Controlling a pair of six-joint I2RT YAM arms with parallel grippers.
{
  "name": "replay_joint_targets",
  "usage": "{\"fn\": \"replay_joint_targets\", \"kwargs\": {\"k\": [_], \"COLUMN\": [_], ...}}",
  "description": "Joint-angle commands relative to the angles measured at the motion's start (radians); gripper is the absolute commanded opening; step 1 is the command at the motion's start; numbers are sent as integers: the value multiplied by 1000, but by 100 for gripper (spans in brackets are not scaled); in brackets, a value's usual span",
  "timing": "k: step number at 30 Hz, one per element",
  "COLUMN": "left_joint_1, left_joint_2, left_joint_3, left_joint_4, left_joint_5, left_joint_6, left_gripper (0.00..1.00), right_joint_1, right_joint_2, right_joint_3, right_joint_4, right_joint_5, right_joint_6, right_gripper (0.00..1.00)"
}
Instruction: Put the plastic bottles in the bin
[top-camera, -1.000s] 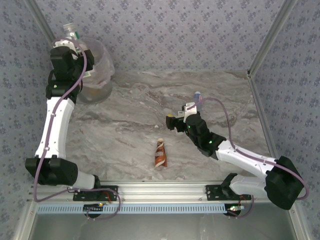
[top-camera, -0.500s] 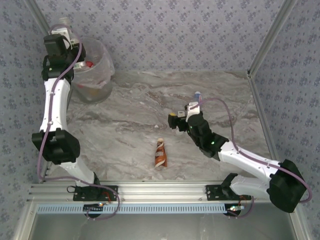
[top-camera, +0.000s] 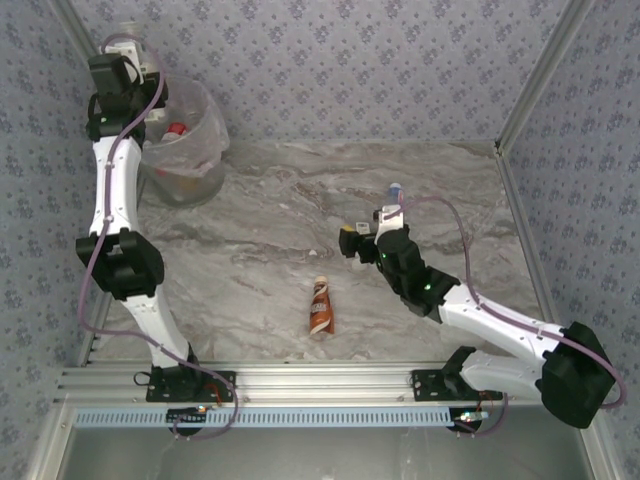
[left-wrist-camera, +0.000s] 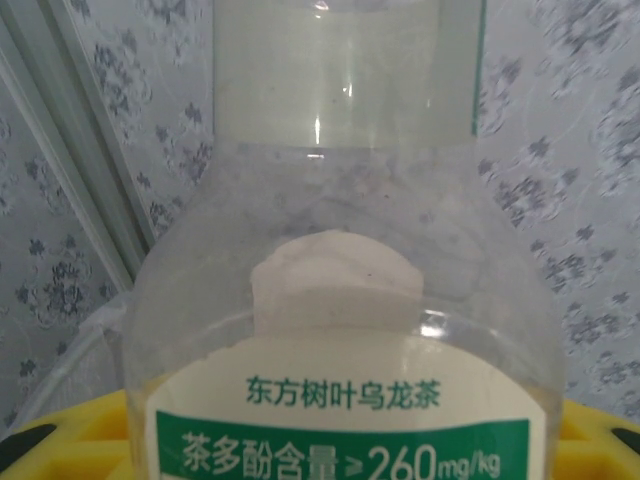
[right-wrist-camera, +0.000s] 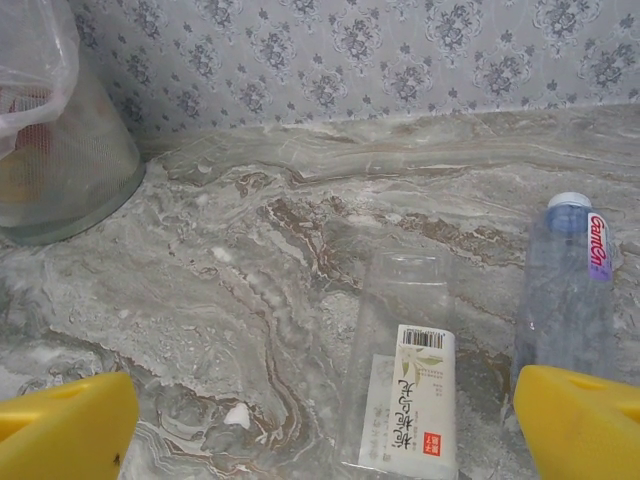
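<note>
The robot's left gripper needs to release the clear bottle inside the bin, on the bottles (top-camera: 160, 121) by the red cap.
My left gripper (top-camera: 118, 62) is raised at the back left, over the left part of the bin (top-camera: 190, 150). It is shut on a clear bottle with a green and white label (left-wrist-camera: 340, 330), whose top pokes out above the wrist (top-camera: 128, 30). The bin holds several bottles, one with a red cap (top-camera: 177, 129). My right gripper (right-wrist-camera: 320, 440) stands open low over the table (top-camera: 362, 232). A clear bottle with a white label (right-wrist-camera: 412, 380) lies between its yellow fingers (right-wrist-camera: 60, 430). Beside it lies a blue-tinted bottle with a white cap (right-wrist-camera: 565, 290). A brown-white bottle (top-camera: 320, 305) lies near the front middle.
Patterned walls close the table at the back and both sides. The bin (right-wrist-camera: 50, 150) stands far off to the left in the right wrist view. A metal rail (top-camera: 320, 385) runs along the near edge by the arm bases.
My left arm has swung back and to the left with the clear bottle, from over the bin's rim to beside the back wall. The right gripper has crept slightly right, still open.
</note>
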Motion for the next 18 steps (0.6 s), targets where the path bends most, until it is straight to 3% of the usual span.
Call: {"fn": "replay_joint_targets", "kwargs": {"k": [1,10,18], "left_joint_1": [9,18,42], "left_joint_2": [12,111,128], "left_joint_3": [23,113,96], "left_joint_4": [22,-23,-26], "left_joint_5": [27,26,-5], "left_joint_6": [13,22,30], "left_gripper": [1,4,8], "right_joint_1": [-5,-7,-6], "right_joint_2": [-29,-32,-50], "right_joint_3": [-20,-22,-34], "right_joint_4": [-23,-33,-54], "right_joint_5": [43,52,67], "right_joint_6": [27,36,43], "right_gripper": [99,99,99]}}
